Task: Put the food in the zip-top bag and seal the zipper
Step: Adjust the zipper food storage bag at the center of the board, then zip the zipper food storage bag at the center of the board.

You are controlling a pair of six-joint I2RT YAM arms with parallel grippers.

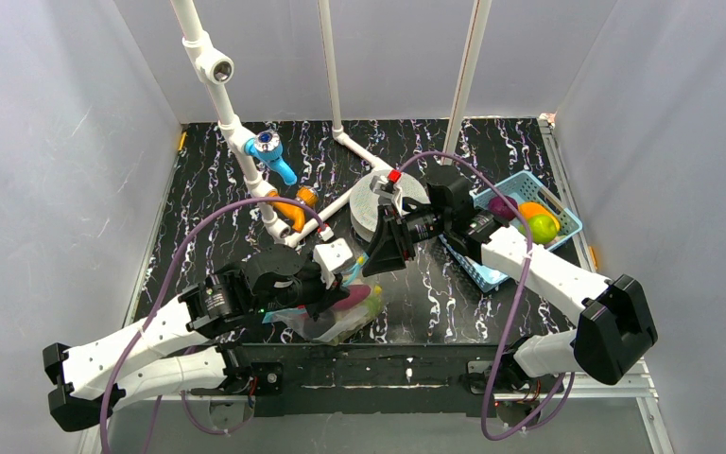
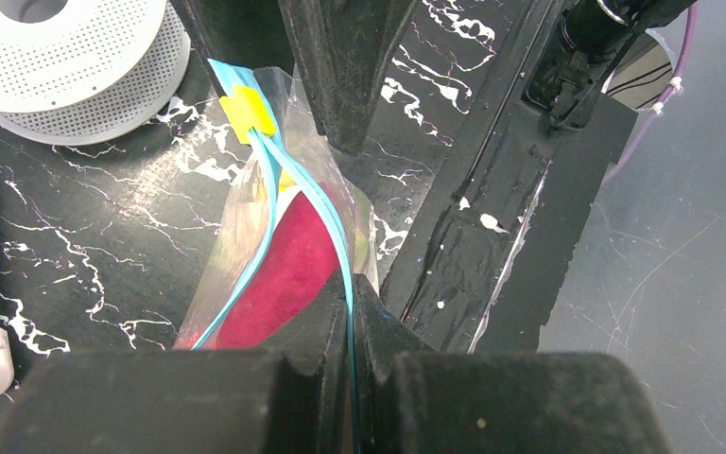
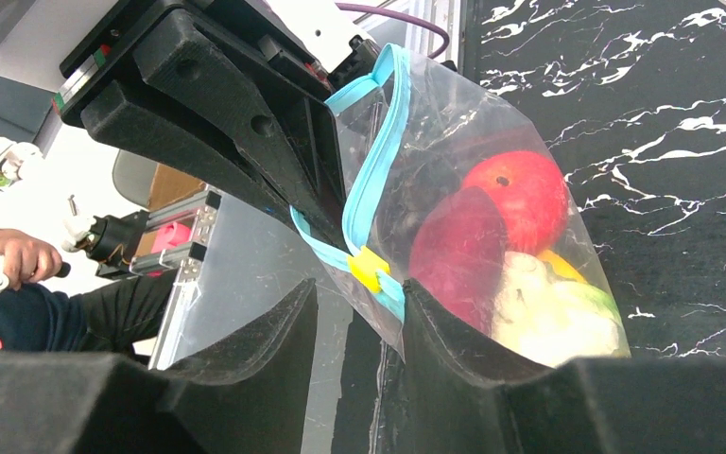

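The robot's left gripper holds the teal zipper far from the yellow slider, so next the right gripper pinches the zipper's end and the left gripper needs to take the slider (image 2: 249, 114).
The clear zip-top bag (image 1: 336, 320) hangs near the table's front edge between both arms. Through its wall I see food: a red apple (image 3: 520, 194), a dark magenta piece (image 3: 458, 255) and a white lumpy piece (image 3: 529, 307). My left gripper (image 2: 354, 312) is shut on the teal zipper (image 2: 331, 213) at one end. At the other end my right gripper (image 3: 359, 298) stands open around the strip. The yellow slider (image 3: 369, 270) lies between its fingers, against the right one. More food, purple (image 1: 503, 204), orange (image 1: 534, 210) and green (image 1: 542, 228), lies in the light-blue basket (image 1: 492, 272).
A white perforated spool (image 1: 371, 210) stands behind the right gripper. White pipes with blue and orange fittings (image 1: 274, 161) rise at the back left. A black taped rail (image 1: 378, 364) runs along the table's front edge, just below the bag.
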